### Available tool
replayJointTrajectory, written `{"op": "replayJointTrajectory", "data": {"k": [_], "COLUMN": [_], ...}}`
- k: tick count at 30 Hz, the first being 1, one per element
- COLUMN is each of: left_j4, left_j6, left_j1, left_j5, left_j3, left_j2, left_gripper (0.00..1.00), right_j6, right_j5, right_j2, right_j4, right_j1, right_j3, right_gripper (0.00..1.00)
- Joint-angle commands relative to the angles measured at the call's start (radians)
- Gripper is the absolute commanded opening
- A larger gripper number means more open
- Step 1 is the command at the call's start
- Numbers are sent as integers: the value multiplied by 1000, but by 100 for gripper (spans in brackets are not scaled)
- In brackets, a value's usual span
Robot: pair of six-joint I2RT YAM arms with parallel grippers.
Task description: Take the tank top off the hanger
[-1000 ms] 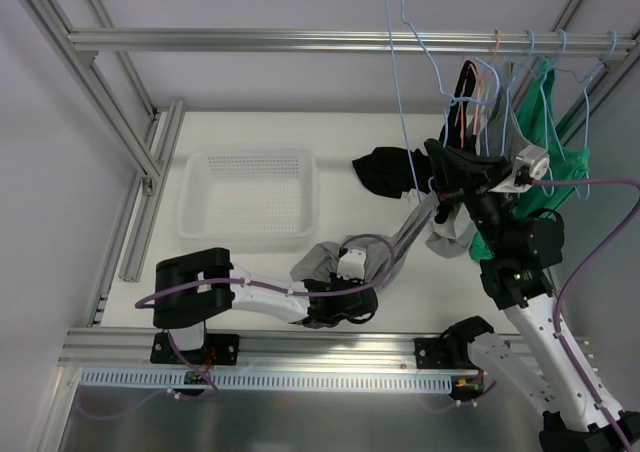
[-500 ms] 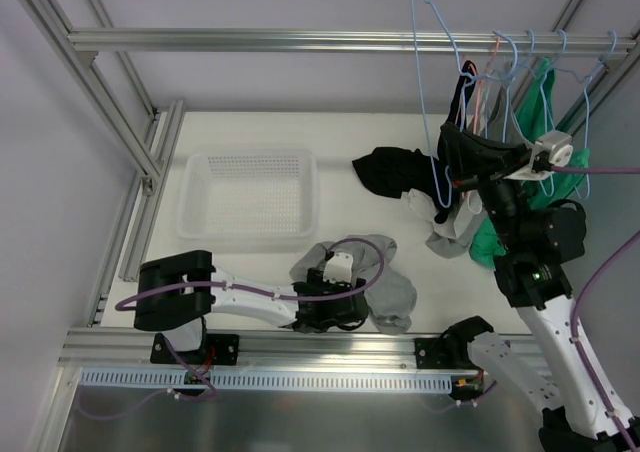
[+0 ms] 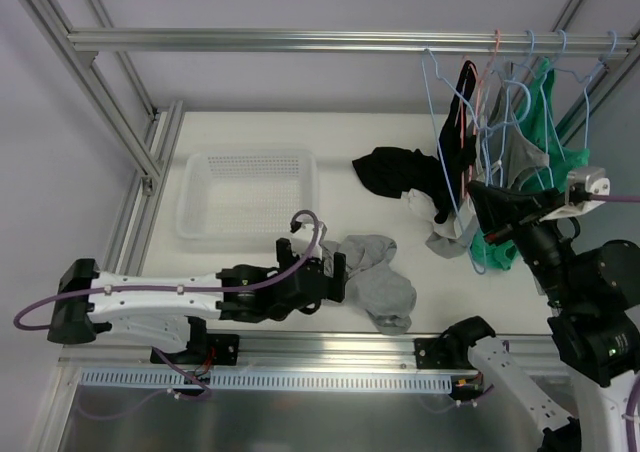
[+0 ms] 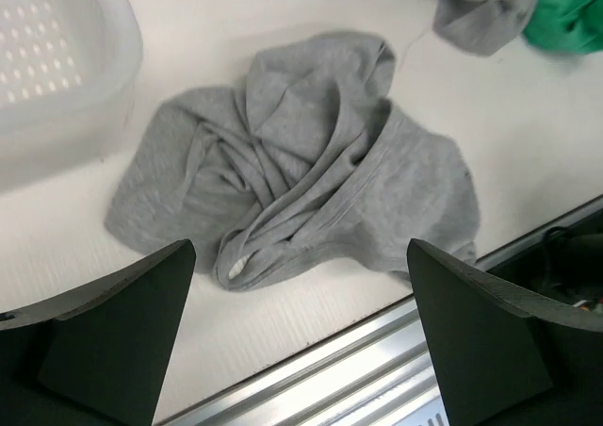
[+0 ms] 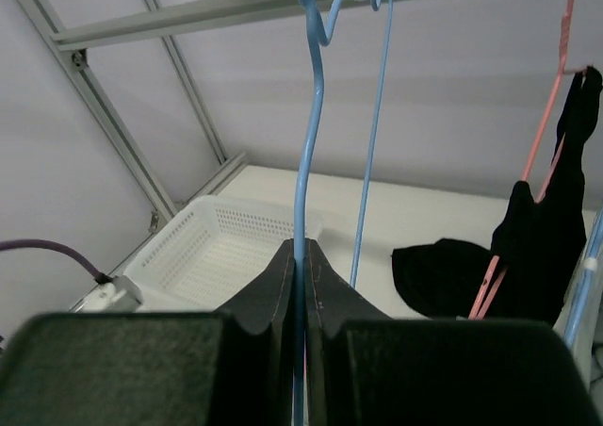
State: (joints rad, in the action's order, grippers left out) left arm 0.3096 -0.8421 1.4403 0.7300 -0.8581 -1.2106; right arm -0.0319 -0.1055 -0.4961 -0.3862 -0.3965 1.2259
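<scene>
The robot's left gripper will next move to the bunched folds in the middle [image 3: 373,274] [image 4: 345,162] of the grey tank top and close there.
The grey tank top [image 3: 378,280] lies crumpled on the table near its front edge, off any hanger; the left wrist view shows the tank top [image 4: 301,162] just ahead of the fingers. My left gripper [image 3: 312,262] hovers beside it on the left, open, and in its own view the left gripper [image 4: 301,351] has nothing between its fingers. My right gripper [image 3: 492,208] is shut on the wire of a bare blue hanger [image 3: 440,132]. In the right wrist view the right gripper [image 5: 300,256] pinches the hanger [image 5: 311,115], whose hook reaches up to the overhead rail [image 5: 283,2].
A white basket [image 3: 247,194] stands at the back left. A black garment [image 3: 395,172] lies on the table near the hangers. Several more hangers with green [image 3: 545,172], black and grey clothes hang at the right of the rail [image 3: 250,40]. The table's metal front edge [image 4: 377,369] runs close below the tank top.
My left gripper has opened, let the grey tank top drop on the table and drawn back to the left. The right gripper has carried the bare blue hanger rightward to the rail.
</scene>
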Motion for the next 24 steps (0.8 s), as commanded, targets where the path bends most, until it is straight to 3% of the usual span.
{"op": "replayJointTrajectory", "data": {"k": [1, 8, 12, 24], "left_j4": [40, 66, 83, 88], "left_j6": [142, 281, 279, 310], "left_j1": [6, 6, 6, 2], "left_j5": [59, 8, 34, 49], "left_j3": [-58, -114, -102, -122], "left_j2": [107, 256, 312, 237], "left_gripper": [99, 99, 99, 99], "right_j6": [55, 56, 61, -39], "right_j5": [64, 138, 149, 176], "right_j2": [-109, -321, -383, -682], "right_j4": [-138, -100, -71, -42], "right_j1": [1, -1, 1, 5], "right_j3": [43, 182, 251, 438], "right_gripper": [0, 0, 0, 0]}}
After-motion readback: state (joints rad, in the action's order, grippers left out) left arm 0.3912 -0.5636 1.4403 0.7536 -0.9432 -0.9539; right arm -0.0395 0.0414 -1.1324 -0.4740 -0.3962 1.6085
